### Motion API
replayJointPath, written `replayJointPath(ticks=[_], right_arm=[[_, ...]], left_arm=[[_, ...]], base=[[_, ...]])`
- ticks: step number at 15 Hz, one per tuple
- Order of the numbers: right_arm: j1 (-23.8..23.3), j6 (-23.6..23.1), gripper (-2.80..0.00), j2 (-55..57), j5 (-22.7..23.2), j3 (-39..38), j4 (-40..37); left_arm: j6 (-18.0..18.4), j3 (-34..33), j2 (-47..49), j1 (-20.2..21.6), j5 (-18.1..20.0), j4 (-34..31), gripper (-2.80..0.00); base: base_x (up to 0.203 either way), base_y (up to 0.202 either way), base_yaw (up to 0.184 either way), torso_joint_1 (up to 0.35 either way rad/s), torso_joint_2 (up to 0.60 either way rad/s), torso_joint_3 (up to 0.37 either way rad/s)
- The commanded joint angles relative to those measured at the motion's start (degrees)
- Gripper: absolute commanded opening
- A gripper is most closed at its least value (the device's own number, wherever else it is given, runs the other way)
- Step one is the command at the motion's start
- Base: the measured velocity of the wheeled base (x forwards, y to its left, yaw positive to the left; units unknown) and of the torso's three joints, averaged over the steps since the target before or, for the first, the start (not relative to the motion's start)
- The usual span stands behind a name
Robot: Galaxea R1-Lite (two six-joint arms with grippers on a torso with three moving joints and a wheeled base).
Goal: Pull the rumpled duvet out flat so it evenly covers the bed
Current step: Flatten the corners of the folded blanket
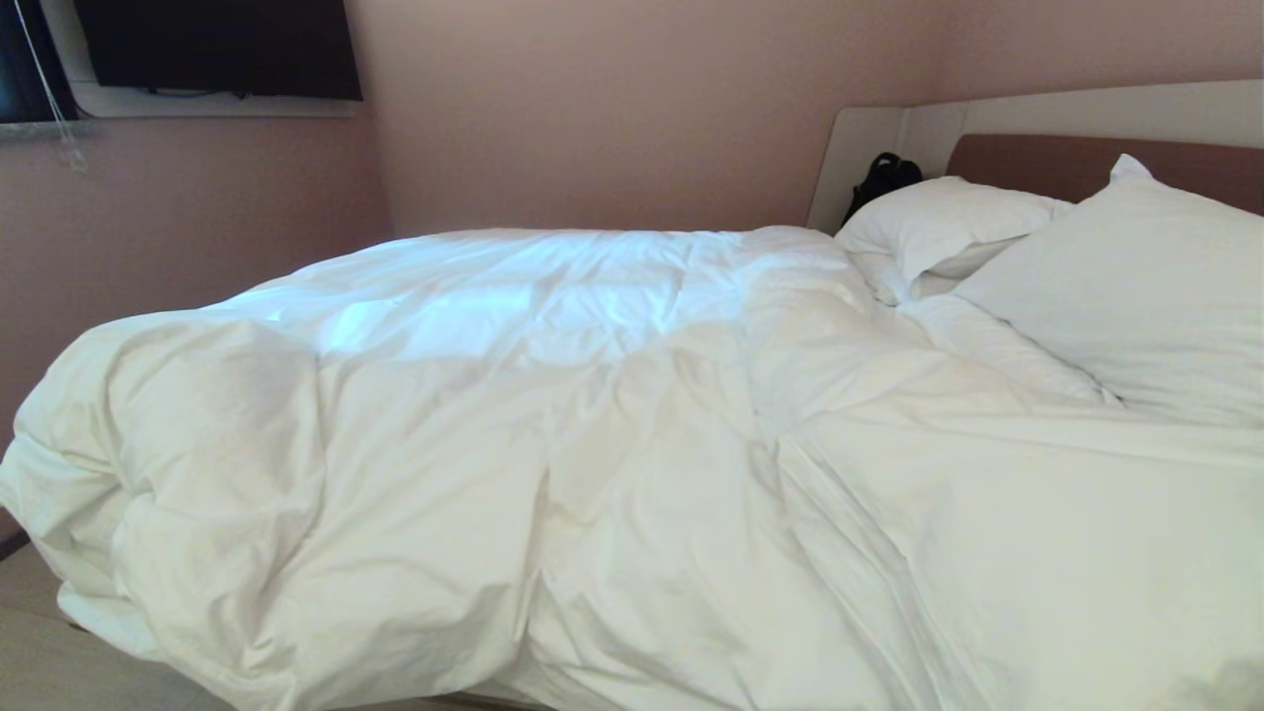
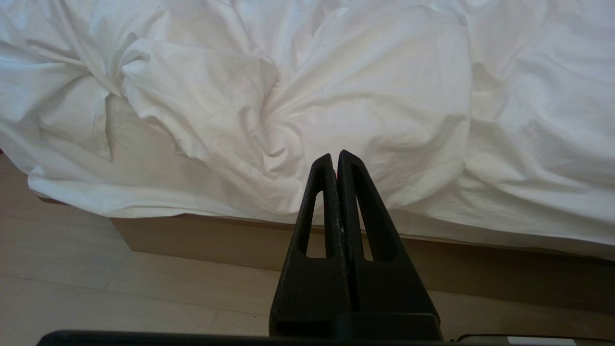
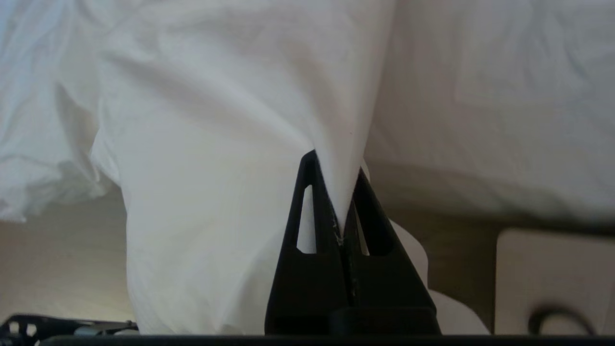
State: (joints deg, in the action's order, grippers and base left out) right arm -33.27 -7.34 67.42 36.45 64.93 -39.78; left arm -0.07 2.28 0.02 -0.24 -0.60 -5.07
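Note:
The robot's right gripper will let the fold of the duvet fall over the bed's near side [image 1: 995, 658] [image 3: 351, 207], in front of the big pillow.
The white duvet [image 1: 474, 425] lies creased and puffy over the bed [image 1: 1037, 158], with a thick bunch at the near left corner. Neither arm shows in the head view. In the right wrist view my right gripper [image 3: 336, 166] is shut on a fold of the duvet [image 3: 216, 144], which runs taut from the jaws up to the bed's side. My left gripper [image 2: 335, 156] is shut and holds nothing. It hangs over the floor in front of the bed's beige base [image 2: 202, 240], a little short of the duvet's [image 2: 365, 86] overhanging edge.
Two white pillows [image 1: 948, 222] [image 1: 1136, 286] lean at the headboard on the right, with a black bag [image 1: 882, 178] behind them. A dark screen [image 1: 217, 44] hangs on the far left wall. Pale wooden floor [image 2: 72, 288] runs along the bed's near side.

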Motion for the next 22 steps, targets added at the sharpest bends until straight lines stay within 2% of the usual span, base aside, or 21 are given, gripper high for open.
replayJointPath(ticks=[1,5,13,22], right_arm=[[-0.45,4.69,-2.8,-6.66,-8.92,-3.44,-1.95],[-0.82,4.88,-2.8,-11.51,-10.6,-9.76,-1.89],[-0.83,4.71,-2.8,-17.31,-10.78,-18.46,-1.37],[-0.83,4.44,-2.8,-16.01,-10.78,-19.49,-1.18]], left_arm=[[-0.01,0.0,0.06,-0.02,-0.02,-0.03,-2.8],[-0.01,0.01,0.06,0.07,-0.02,-0.03,-2.8],[-0.01,0.01,0.06,0.07,-0.02,-0.03,-2.8],[-0.01,0.0,0.01,0.02,-0.02,-0.03,-2.8]], base=[[0.0,0.0,0.0,0.0,0.0,0.0],[0.0,0.0,0.0,0.0,0.0,0.0],[0.0,0.0,0.0,0.0,0.0,0.0],[0.0,0.0,0.0,0.0,0.0,0.0]])
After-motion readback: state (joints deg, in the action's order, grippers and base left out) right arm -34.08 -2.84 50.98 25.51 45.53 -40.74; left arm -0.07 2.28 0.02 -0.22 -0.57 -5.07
